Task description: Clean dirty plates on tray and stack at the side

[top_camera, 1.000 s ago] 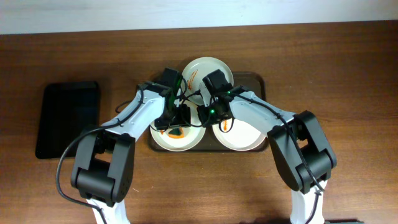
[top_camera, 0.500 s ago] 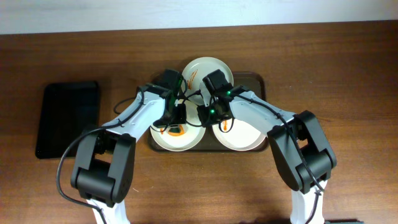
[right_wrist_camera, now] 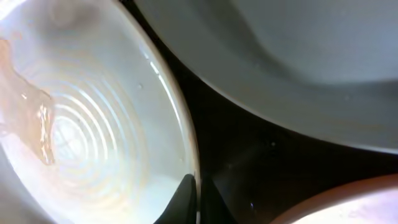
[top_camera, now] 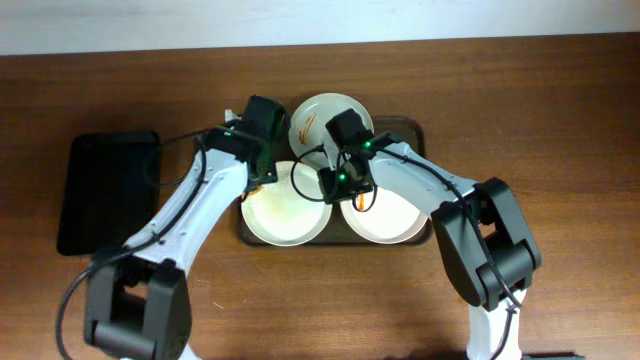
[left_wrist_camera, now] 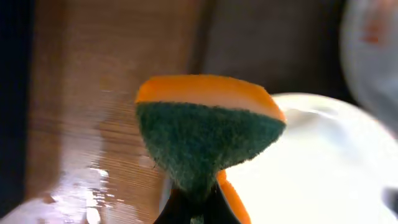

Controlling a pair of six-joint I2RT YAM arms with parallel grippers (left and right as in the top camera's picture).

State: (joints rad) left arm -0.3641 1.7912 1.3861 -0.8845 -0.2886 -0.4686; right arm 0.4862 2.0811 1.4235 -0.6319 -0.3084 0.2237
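Note:
The robot's right gripper will release the faintly orange-smeared plate on the table [top_camera: 495,139] next to the brown tray, opposite the black tray.
The dark brown tray [top_camera: 420,135] carries three white plates: a back one [top_camera: 322,112] with an orange smear, a left front one [top_camera: 285,215] and a right front one [top_camera: 388,218]. My left gripper [top_camera: 262,172] hovers over the left front plate's back-left rim, shut on a green-and-orange sponge [left_wrist_camera: 208,130]. In the left wrist view the sponge hangs between the wooden table and the white plate [left_wrist_camera: 311,168]. My right gripper [right_wrist_camera: 198,199] is shut on the rim of a faintly orange-smeared plate [right_wrist_camera: 81,124]. In the overhead view its fingertips [top_camera: 333,186] meet the left front plate's right rim.
A smaller glossy black tray [top_camera: 108,190] lies on the brown wooden table [top_camera: 560,120] to the left. Both arms reach over the brown tray from the front. The back plate overhangs the tray's far rim.
My left gripper closed on the sponge and carried it from the middle of the left front plate to the plate's back-left rim. The right gripper kept its hold and place.

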